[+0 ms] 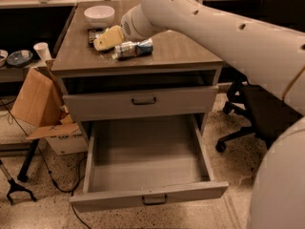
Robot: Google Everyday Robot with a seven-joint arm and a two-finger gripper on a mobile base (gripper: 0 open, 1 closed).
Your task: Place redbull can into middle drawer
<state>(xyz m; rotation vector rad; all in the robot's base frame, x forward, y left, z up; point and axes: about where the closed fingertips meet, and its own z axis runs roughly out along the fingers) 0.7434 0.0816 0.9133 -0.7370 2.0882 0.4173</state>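
Note:
Next, my gripper goes to the redbull can's middle (132, 49) and closes there, where the can lies on its side on the cabinet top.
The redbull can (134, 48), slim and silver-and-blue, lies on its side on the brown top of the grey cabinet (186, 51). My gripper (108, 37), with yellowish tips, is just left of the can and slightly behind it, low over the top, and covers something dark there. My thick white arm reaches in from the right. The middle drawer (147, 194) is pulled wide open below, and its plain grey inside holds nothing. The drawer above it (143, 101) is closed.
A white bowl (99, 14) stands at the back left of the cabinet top. A cardboard box (40, 104) and a white cup (42, 50) are to the left. A black office chair (257, 113) is to the right. Cables run over the floor at the left.

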